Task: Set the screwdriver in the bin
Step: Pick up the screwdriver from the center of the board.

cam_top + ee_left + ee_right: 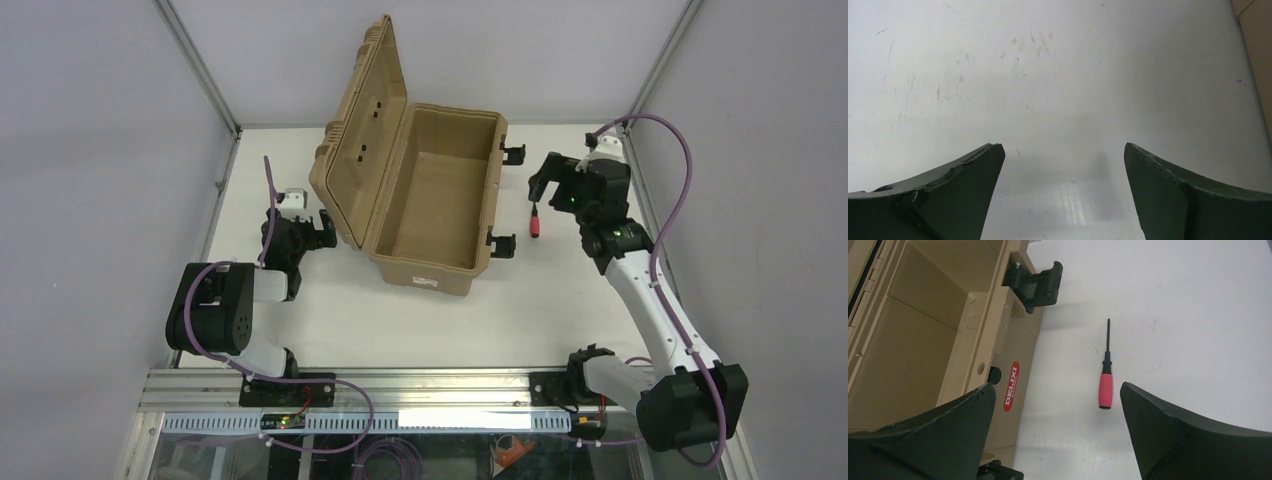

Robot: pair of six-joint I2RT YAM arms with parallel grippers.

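Note:
My right gripper will close its fingers on the red handle (535, 219) (1106, 385) of the screwdriver, close to where the handle joins the black front part of the screwdriver.
The tan bin (428, 272) stands open at mid-table, its ribbed lid (360, 130) raised to the left; its inside looks empty. The small screwdriver (535, 222), red handle and thin black shaft, lies flat on the table just right of the bin. My right gripper (546, 186) is open and hovers just beyond it. In the right wrist view the screwdriver (1105, 390) lies between the open fingers, nearer the right finger (1168, 430), beside the bin's wall (998, 340). My left gripper (325, 228) is open and empty, left of the bin by the lid.
Black latches (513, 153) (500, 243) stick out from the bin's right side toward the screwdriver; one shows in the right wrist view (1040, 282). The left wrist view (1063, 146) shows bare scuffed table and a sliver of bin (1260, 45). Grey walls enclose the table.

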